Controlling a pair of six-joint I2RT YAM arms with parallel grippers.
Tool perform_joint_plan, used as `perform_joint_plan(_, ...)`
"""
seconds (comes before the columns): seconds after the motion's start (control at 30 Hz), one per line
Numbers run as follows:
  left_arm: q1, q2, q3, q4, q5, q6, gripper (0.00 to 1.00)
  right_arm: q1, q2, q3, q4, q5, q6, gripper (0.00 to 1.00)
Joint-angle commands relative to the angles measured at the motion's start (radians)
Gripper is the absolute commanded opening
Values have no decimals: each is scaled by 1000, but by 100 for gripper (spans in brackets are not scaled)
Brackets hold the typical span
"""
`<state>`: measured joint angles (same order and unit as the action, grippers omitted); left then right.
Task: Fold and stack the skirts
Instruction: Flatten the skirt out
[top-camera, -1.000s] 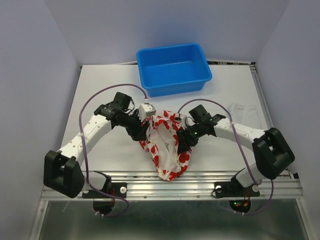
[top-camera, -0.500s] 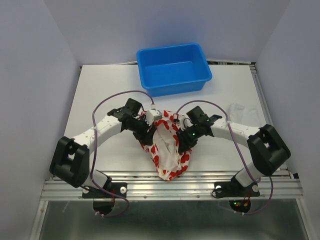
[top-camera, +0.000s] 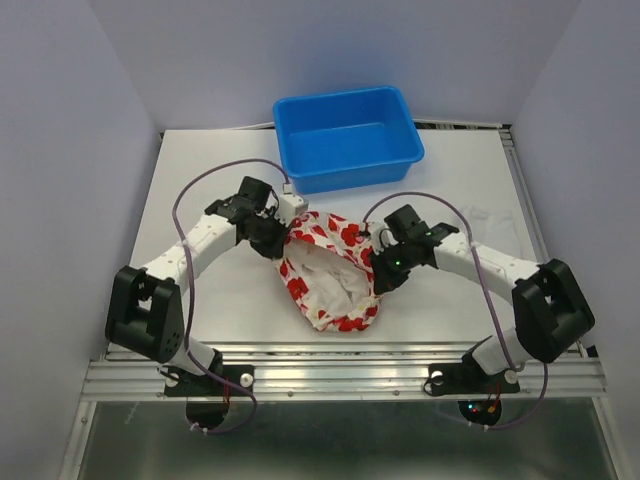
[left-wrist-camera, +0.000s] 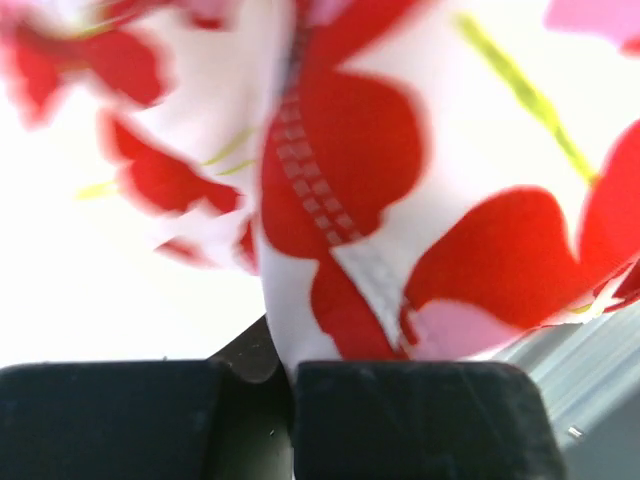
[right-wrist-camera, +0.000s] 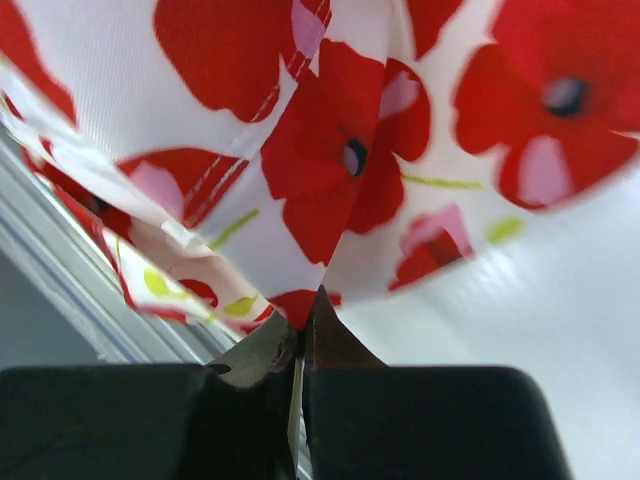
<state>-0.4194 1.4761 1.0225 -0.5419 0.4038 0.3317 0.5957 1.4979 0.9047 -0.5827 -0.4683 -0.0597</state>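
Observation:
The flowered skirt's edge, now near the table's front, will be released by my right gripper on the bare table (top-camera: 405, 268) between that skirt's bunched cloth and the plain white skirt.
The flowered skirt (top-camera: 340, 240), white with red blotches, lies bunched between the two arms near the table's front, its pale inside (top-camera: 325, 275) showing. My left gripper (top-camera: 283, 240) is shut on the skirt's left edge. In the left wrist view the cloth (left-wrist-camera: 350, 150) runs down into the closed left gripper (left-wrist-camera: 290, 375). My right gripper (top-camera: 378, 280) is shut on the skirt's right edge. In the right wrist view a fold of the skirt (right-wrist-camera: 330, 150) is pinched in the right gripper (right-wrist-camera: 303, 340). A plain white skirt (top-camera: 490, 225) lies faintly visible at the right of the table.
A blue tub (top-camera: 350, 172) stands at the back centre, just beyond the skirt. The metal rail of the table's front edge (top-camera: 340, 365) runs right below the skirt. Purple cables loop above both arms.
Both grippers closed on the flowered skirt's side edges. The skirt is now spread wider and shorter, its lower end drawn back from the front rail. The left arm shifted slightly back.

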Motion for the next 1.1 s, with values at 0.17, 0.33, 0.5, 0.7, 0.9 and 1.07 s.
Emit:
perform_joint_plan(0.17,22,-172,358,-167,-423,294,0,-166,-177,268,-256,348,-356,1)
perform_joint_plan(0.33,24,-181,517,-83,-623,349,0,-207,-162,469,-287,565,-590,1)
perform_joint_plan(0.5,24,-154,707,-97,-666,397,0,-273,-74,793,-360,658,-733,1)
perform_joint_plan(0.7,24,-255,615,-226,-622,501,1,-283,-128,777,-457,712,-801,1)
perform_joint_plan(0.9,7,-349,293,-424,-156,604,12,-272,-179,491,-604,484,-767,3)
perform_joint_plan(1.07,-1,-300,197,-501,18,682,8,-200,-94,428,-678,303,-756,9)
